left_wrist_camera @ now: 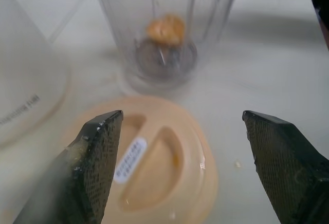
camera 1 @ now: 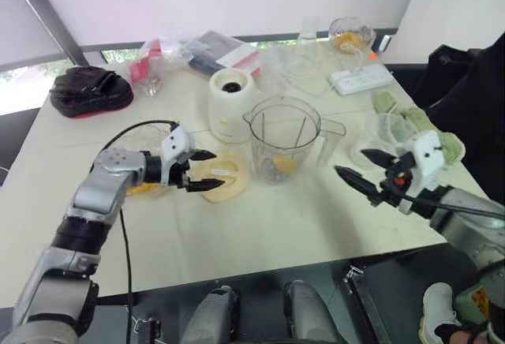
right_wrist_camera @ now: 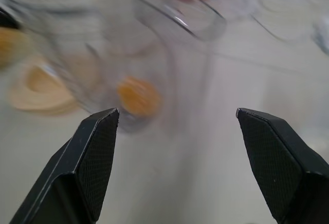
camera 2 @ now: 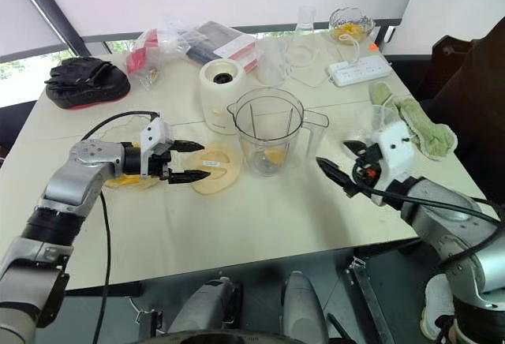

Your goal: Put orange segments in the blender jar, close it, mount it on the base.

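Next, my right gripper closes on the middle of the handle (camera 1: 327, 147) (right_wrist_camera: 188, 82) on the clear blender jar, to steady it for the lid.
The clear blender jar (camera 1: 286, 135) stands upright and uncovered at the table's middle, with an orange segment (camera 1: 283, 162) lying at its bottom by the blade. Just behind and to its left sits the cream-white base (camera 1: 230, 105). A flat pale-yellow lid (camera 1: 226, 177) lies left of the jar. My left gripper (camera 1: 211, 171) hovers open over the lid's near edge, holding nothing. More orange segments (camera 2: 123, 180) lie in a glass bowl under my left forearm. My right gripper (camera 1: 352, 162) is open and empty, pointing at the jar from the right, well apart from it.
A small clear cup (camera 1: 390, 130) and green cloth (camera 1: 409, 115) lie by my right gripper. A white power strip (camera 1: 360, 80), a glass bowl of fruit (camera 1: 351, 36), a clear tub (camera 1: 293, 65), plastic bags (camera 1: 158, 58) and a black pouch (camera 1: 90, 90) line the back.
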Motion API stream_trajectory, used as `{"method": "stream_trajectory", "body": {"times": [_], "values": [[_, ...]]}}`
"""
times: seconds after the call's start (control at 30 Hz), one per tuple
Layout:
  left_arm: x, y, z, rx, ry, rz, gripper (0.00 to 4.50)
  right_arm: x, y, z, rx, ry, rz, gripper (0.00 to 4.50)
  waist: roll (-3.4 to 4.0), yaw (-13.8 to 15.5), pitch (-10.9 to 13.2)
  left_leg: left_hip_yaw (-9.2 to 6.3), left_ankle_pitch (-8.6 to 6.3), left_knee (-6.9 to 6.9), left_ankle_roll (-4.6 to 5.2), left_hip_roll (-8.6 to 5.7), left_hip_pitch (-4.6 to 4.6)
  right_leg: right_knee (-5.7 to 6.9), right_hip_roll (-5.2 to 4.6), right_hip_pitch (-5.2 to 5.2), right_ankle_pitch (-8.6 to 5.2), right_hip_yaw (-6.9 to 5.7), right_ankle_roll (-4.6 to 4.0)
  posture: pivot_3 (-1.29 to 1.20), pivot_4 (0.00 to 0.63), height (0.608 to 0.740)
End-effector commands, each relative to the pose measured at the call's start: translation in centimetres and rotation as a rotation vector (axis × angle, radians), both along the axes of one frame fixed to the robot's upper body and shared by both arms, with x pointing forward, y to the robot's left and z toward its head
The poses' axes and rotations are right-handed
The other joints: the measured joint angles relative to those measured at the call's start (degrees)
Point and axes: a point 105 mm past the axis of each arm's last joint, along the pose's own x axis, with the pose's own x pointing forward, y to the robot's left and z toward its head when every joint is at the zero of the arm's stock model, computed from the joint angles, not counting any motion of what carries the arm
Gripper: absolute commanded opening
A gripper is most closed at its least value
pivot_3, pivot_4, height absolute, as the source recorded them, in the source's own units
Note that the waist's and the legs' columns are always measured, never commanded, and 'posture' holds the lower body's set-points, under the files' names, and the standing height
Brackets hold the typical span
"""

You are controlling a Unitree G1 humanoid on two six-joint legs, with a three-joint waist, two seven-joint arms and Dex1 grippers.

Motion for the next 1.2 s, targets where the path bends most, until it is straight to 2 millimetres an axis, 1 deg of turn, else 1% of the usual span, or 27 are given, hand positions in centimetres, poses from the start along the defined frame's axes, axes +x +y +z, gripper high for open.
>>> {"method": "stream_trajectory", "body": {"times": [0.03,0.2,0.3,0.4,0.7,0.97,1.07,1.2], "values": [[0.8,1.0,0.1,0.087,-0.011,-0.050,3.89,-0.6,2.5,1.3,-0.004,-0.051,0.103,3.82,-0.01,0.1,0.0,0.00,0.00,0.01,0.00,0.00,0.00,-0.01,0.00,0.02,0.00,-0.01,0.00,0.00,0.150,0.740],[2.4,1.4,-0.6,0.148,0.006,-0.072,3.89,-0.7,4.4,1.7,0.007,-0.078,0.149,3.82,-0.12,0.2,0.0,-0.05,0.02,0.02,-0.04,-0.03,-0.03,-0.20,-0.05,0.11,0.01,-0.09,0.02,0.00,0.150,0.740],[3.6,1.3,-1.1,0.183,-0.007,-0.072,3.03,-0.9,4.9,1.8,0.013,-0.091,0.152,3.85,-0.18,0.3,0.0,-0.06,0.03,0.03,-0.05,-0.04,-0.06,-0.22,-0.05,0.10,0.01,-0.11,0.02,0.00,0.150,0.740],[4.2,1.0,-1.6,0.215,-0.013,-0.091,3.03,-1.0,5.1,1.9,0.016,-0.097,0.146,3.85,-0.25,0.1,0.0,-0.05,0.03,0.04,-0.05,-0.06,-0.07,-0.22,-0.06,0.10,0.02,-0.12,0.03,0.00,0.150,0.740],[4.9,0.4,-2.8,0.317,-0.034,-0.141,3.03,-1.5,5.2,1.7,0.011,-0.109,0.108,3.85,-0.33,0.0,0.0,-0.04,-0.02,0.07,0.05,-0.06,-0.08,-0.17,-0.05,0.07,0.02,-0.14,0.04,0.00,0.150,0.740],[5.4,0.0,-3.7,0.365,-0.028,-0.118,3.03,-1.8,5.0,1.8,0.007,-0.118,0.084,3.85,-0.38,-0.1,-0.1,-0.04,-0.06,0.10,0.12,-0.05,-0.07,-0.09,-0.03,0.07,0.02,-0.14,0.04,0.00,0.150,0.740],[5.8,-0.3,-3.8,0.381,-0.033,-0.105,3.03,-1.8,5.0,2.0,0.006,-0.124,0.076,3.85,-0.39,-0.1,-0.1,-0.04,-0.07,0.12,0.14,-0.05,-0.07,-0.07,-0.03,0.07,0.02,-0.15,0.04,0.00,0.150,0.740],[6.2,-1.2,-3.5,0.413,-0.054,-0.117,3.03,-1.8,5.0,2.1,0.008,-0.130,0.065,3.85,-0.42,-0.1,-0.1,-0.04,-0.07,0.12,0.14,-0.05,-0.07,-0.06,-0.02,0.07,0.02,-0.15,0.04,0.00,0.150,0.740]]}}
